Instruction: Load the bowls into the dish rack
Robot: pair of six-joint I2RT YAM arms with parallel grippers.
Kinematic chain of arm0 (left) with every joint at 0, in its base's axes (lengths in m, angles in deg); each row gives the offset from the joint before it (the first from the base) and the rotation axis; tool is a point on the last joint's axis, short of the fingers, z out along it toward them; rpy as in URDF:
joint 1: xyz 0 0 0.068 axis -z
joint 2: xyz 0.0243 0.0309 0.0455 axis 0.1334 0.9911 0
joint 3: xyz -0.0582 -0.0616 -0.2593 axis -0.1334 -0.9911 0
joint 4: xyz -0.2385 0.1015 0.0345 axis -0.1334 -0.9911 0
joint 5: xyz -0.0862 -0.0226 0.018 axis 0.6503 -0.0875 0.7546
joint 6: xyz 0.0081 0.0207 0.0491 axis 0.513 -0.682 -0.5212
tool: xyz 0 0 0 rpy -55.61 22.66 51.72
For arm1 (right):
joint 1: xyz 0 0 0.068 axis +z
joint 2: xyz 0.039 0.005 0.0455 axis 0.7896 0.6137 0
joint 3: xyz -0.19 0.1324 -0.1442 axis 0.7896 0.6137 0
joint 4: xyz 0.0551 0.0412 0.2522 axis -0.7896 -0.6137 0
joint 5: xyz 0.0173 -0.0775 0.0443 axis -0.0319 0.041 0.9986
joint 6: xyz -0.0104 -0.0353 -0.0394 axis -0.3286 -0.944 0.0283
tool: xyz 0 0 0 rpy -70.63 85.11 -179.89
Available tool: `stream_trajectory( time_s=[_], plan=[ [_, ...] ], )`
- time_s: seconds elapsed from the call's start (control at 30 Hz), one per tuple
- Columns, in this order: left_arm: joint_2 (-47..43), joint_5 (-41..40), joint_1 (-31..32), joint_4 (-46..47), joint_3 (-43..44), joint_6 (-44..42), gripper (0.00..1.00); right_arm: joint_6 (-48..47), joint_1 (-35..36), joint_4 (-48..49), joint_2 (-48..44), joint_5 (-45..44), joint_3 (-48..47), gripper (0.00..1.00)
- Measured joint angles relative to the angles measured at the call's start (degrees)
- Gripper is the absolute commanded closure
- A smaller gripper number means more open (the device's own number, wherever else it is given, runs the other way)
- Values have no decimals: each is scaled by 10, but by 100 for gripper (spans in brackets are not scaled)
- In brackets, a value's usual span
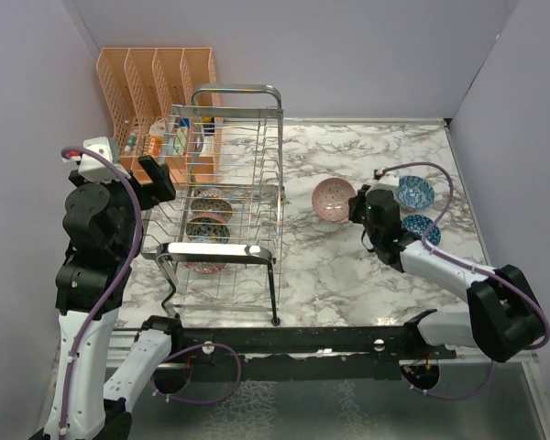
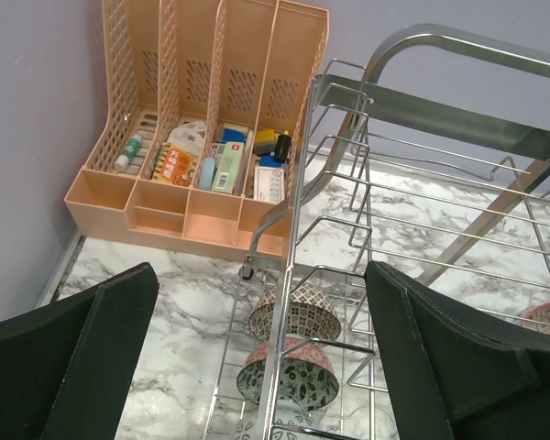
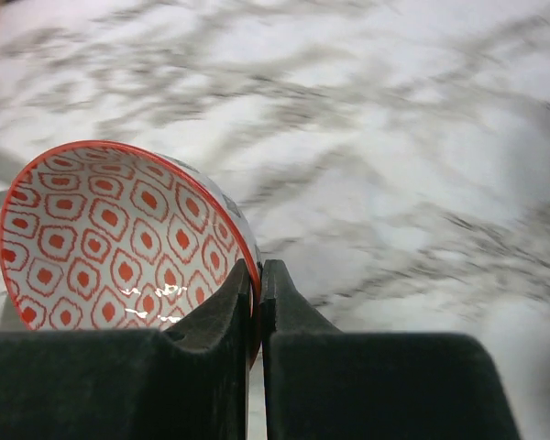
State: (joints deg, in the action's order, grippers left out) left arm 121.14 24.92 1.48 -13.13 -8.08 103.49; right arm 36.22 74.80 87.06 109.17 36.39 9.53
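My right gripper is going to release the pink-red bowl in the dish rack [image 1: 255,195], beside the bowl that is nearest the orange organizer.
The chrome dish rack [image 1: 229,197] stands at the left and holds three bowls on edge in a row [image 1: 209,227]; the left wrist view shows a brown-patterned one [image 2: 296,312] and a pink-rimmed black-and-white one [image 2: 289,371]. My left gripper [image 1: 156,179] is open and empty above the rack's left side [image 2: 298,238]. My right gripper [image 1: 359,209] is shut on the rim of the pink-red bowl [image 1: 333,198], which is tilted, its red pattern showing in the right wrist view [image 3: 110,243]. Two blue bowls [image 1: 412,192] [image 1: 420,229] sit on the table to the right.
An orange slotted organizer [image 1: 156,101] with small items stands behind the rack, also seen in the left wrist view [image 2: 202,128]. The marble tabletop [image 1: 348,266] is walled by grey panels at the left, back and right.
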Motion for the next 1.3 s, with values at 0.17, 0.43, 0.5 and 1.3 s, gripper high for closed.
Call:
stream_trajectory(
  time_s=[0.17, 0.43, 0.5, 1.3],
  plan=[
    [0, 3, 0, 1, 0, 2, 1, -72, 108, 88, -50, -2, 2, 99],
    [-4, 4, 0, -4, 0, 2, 1, -173, 184, 201, -24, -7, 0, 99],
    [-6, 4, 0, -7, 0, 2, 1, -199, 211, 228, 3, -5, -10, 99],
    [-13, 3, 0, -19, 5, -1, 1, -480, 259, 498, 308, 0, -169, 99]
  ],
)
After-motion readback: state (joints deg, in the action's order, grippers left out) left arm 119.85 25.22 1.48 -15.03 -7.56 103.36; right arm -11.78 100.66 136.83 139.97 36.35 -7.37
